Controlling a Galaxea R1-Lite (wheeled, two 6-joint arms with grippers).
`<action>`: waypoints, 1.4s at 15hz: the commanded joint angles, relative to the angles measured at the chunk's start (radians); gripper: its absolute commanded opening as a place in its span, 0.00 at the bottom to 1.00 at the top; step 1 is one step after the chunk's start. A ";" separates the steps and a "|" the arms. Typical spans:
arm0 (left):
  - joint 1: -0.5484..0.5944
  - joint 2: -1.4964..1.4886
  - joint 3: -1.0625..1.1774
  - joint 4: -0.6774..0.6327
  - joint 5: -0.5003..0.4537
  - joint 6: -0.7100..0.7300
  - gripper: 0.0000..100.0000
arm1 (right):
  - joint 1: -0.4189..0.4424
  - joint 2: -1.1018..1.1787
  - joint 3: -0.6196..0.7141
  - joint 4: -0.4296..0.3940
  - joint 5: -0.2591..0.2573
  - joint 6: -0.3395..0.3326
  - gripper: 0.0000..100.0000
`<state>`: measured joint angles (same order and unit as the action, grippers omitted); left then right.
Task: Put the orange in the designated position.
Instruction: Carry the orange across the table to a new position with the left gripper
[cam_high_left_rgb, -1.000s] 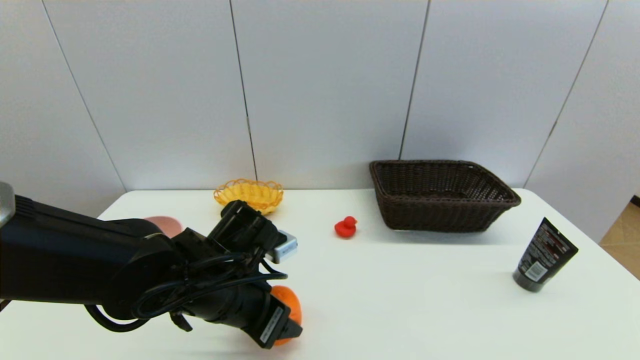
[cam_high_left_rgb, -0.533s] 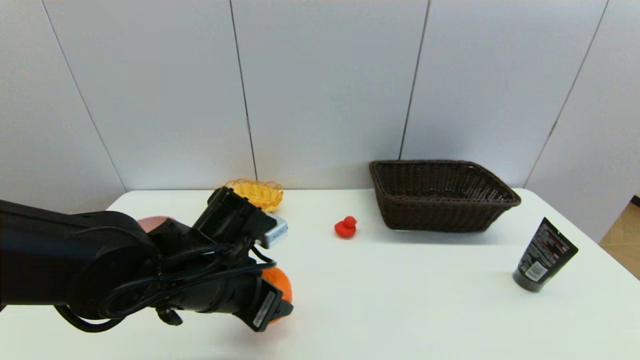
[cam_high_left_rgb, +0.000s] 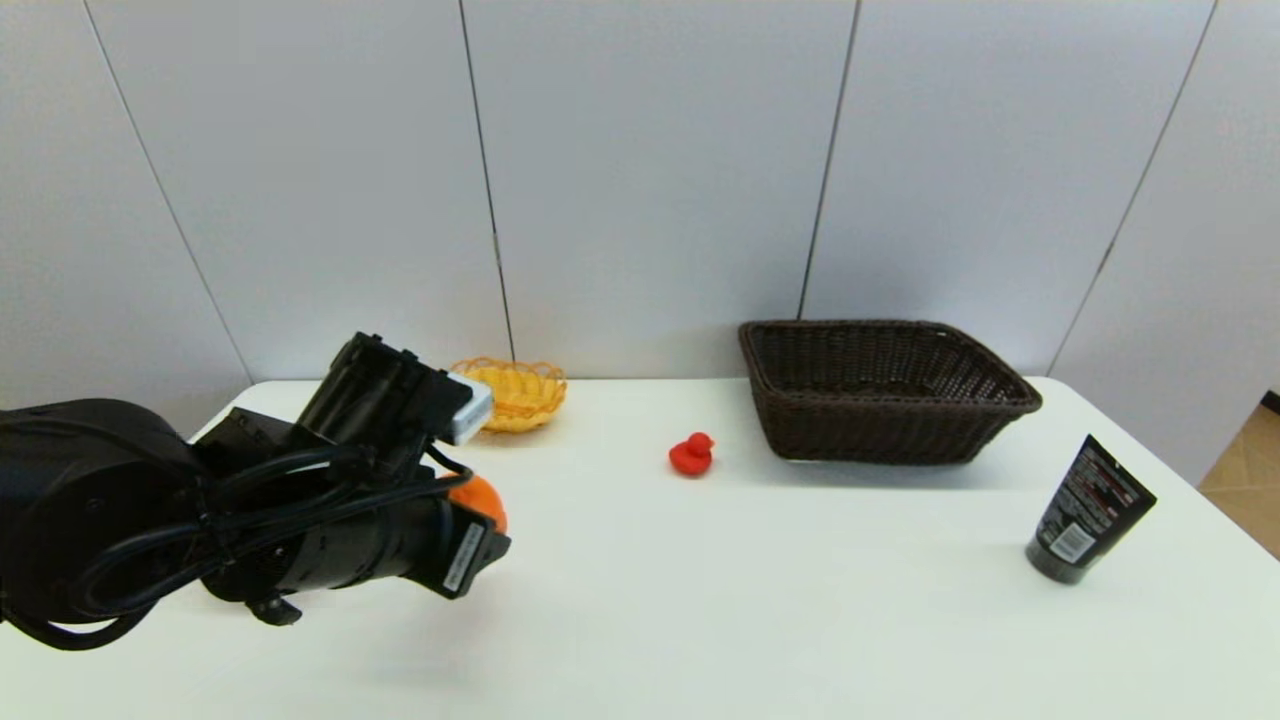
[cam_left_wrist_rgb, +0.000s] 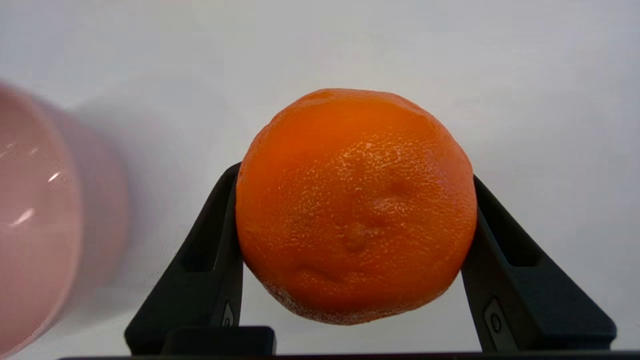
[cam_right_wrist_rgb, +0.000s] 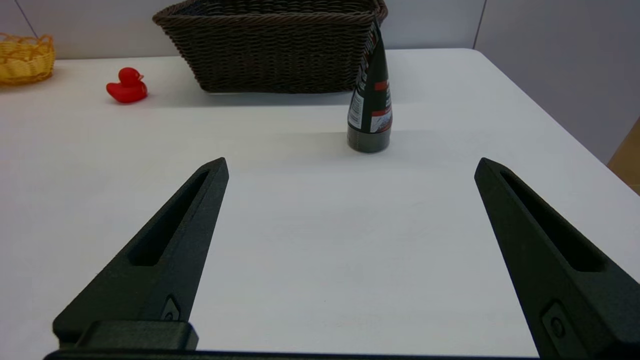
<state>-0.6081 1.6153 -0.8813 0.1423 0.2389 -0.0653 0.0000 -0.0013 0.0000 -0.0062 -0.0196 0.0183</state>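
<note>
My left gripper has the orange. It will let go of it on the white tabletop (cam_high_left_rgb: 206, 672) just in front of the pink bowl.
The orange (cam_left_wrist_rgb: 356, 205) has bright dimpled peel and sits between my left gripper's two black fingers (cam_left_wrist_rgb: 210, 250). My left gripper (cam_high_left_rgb: 482, 518) is shut on it over the table's left part, clear of the surface. In the head view only a sliver of the orange (cam_high_left_rgb: 480, 497) shows past the arm. No mark shows the designated position on the white tabletop (cam_high_left_rgb: 760, 600). My right gripper (cam_right_wrist_rgb: 350, 165) is open and holds nothing, low over the table's right side.
A pink bowl (cam_left_wrist_rgb: 35, 215) lies close beside the held orange. A yellow woven basket (cam_high_left_rgb: 515, 388) stands at the back left, a red duck (cam_high_left_rgb: 691, 455) mid-table, a dark wicker basket (cam_high_left_rgb: 880, 390) at the back right and a black tube (cam_high_left_rgb: 1090, 510) at the right.
My left arm has carried the orange leftward and away from the table's front edge, toward the back left. The other things have not moved.
</note>
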 joint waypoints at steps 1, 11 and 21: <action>0.054 -0.112 0.073 0.002 -0.001 0.001 0.00 | 0.000 0.000 0.000 0.000 0.000 0.000 1.00; 0.179 -0.362 0.358 0.082 -0.018 -0.001 0.00 | 0.000 0.000 0.000 0.000 0.000 0.000 1.00; 0.421 -0.339 0.390 0.082 -0.086 -0.002 0.00 | 0.000 0.000 0.000 0.000 0.000 0.000 1.00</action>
<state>-0.2313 1.2655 -0.4972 0.2226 0.1543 -0.0668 0.0000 -0.0013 0.0000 -0.0057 -0.0196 0.0183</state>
